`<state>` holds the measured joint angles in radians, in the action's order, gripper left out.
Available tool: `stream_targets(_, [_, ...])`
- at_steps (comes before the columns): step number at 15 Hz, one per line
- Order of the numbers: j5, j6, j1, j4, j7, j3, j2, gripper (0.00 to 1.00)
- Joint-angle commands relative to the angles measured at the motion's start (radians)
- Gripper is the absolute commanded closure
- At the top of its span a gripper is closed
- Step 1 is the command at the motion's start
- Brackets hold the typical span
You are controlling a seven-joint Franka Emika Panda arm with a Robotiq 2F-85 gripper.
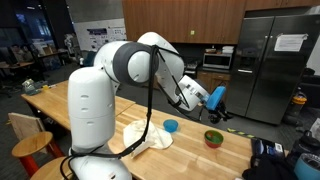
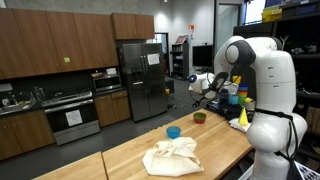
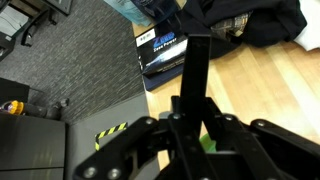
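Observation:
The robot's gripper will release the black spoon on the bare wood at the near side (image 1: 207, 167) of the green bowl.
My gripper (image 3: 195, 60) hangs above the far end of the wooden table (image 3: 275, 95), near its edge. In the wrist view its fingers are closed on a black spoon, which shows as one narrow black bar between them. A patch of green (image 3: 205, 146) shows under the linkage. In both exterior views the gripper (image 1: 219, 112) (image 2: 204, 92) hovers just above a small red bowl with green inside (image 1: 213, 138) (image 2: 199, 117). A blue bowl (image 1: 171, 126) (image 2: 174, 132) and a crumpled white cloth (image 1: 148, 138) (image 2: 172, 157) lie farther along the table, away from the gripper.
On the table edge, by the grey carpet, lies a box with a blue and white label (image 3: 160, 50). Black fabric (image 3: 245, 25) sits at the table's end. A steel fridge (image 1: 280, 60) (image 2: 141, 78) and kitchen cabinets stand behind. Blue and yellow items (image 2: 238, 100) sit by the arm.

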<state>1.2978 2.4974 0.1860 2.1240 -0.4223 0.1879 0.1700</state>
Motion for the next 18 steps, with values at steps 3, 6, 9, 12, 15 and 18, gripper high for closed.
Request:
stream_targets(3, [0.060,0.167,0.055,0.140,0.127,0.032,-0.132,0.94])
stream_targets(6, [0.096,0.237,0.074,0.210,0.208,0.054,-0.178,0.94])
stream_targets(9, [0.142,0.292,0.095,0.277,0.304,0.078,-0.224,0.94])
stream_targets(12, [0.196,0.336,0.112,0.327,0.386,0.098,-0.260,0.94])
stream_targets(15, [0.223,0.366,0.122,0.368,0.441,0.113,-0.287,0.94])
stream_targets(18, [0.241,0.388,0.128,0.404,0.500,0.124,-0.308,0.94])
